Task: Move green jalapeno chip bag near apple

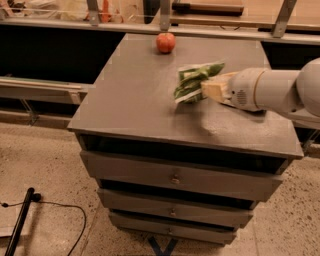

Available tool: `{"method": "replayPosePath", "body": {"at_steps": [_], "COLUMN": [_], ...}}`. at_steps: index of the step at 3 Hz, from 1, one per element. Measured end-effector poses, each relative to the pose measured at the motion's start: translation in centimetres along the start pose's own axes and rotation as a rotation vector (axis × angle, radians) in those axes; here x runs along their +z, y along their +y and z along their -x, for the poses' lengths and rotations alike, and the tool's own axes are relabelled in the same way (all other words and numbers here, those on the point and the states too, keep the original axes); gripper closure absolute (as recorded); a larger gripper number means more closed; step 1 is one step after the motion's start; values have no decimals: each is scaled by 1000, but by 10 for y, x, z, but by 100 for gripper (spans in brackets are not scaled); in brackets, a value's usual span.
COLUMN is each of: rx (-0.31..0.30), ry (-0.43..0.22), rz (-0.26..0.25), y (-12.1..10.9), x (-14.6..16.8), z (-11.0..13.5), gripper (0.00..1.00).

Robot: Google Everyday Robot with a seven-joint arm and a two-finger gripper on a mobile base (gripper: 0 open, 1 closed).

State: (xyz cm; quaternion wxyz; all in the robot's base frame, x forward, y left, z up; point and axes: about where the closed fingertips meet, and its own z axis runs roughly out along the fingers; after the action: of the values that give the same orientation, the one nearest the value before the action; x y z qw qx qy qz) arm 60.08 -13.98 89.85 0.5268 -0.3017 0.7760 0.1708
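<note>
The robot's gripper needs to set the green jalapeno chip bag down at the back of the grey cabinet top point(194, 52), beside the apple.
The green jalapeno chip bag point(194, 81) is crumpled and hangs from my gripper point(209, 90) over the right half of the grey cabinet top point(130, 100). The gripper's cream fingers point(216, 90) are shut on the bag's right end, and the white arm reaches in from the right edge. The bag looks slightly lifted off the surface. The red-orange apple point(166, 42) sits at the back edge of the cabinet top, to the back left of the bag and apart from it.
The cabinet has several drawers point(175, 177) below its top. A railing with metal posts point(165, 15) runs behind the apple. A dark rod and cable point(22, 220) lie on the speckled floor at the lower left.
</note>
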Motion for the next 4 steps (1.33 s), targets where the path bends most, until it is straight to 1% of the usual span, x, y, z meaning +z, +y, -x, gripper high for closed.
{"method": "replayPosePath", "body": {"at_steps": [1,2,3,4], "rx": [-43,-75,-107,-135], "ry": [4,6,12,0], "rz": [-247,-313,-294,-248], "y": [-58,-96,-119,-132], "x": [-13,-9,15,42], "z": [11,19,28,42], "gripper": [100,100,100,100]}}
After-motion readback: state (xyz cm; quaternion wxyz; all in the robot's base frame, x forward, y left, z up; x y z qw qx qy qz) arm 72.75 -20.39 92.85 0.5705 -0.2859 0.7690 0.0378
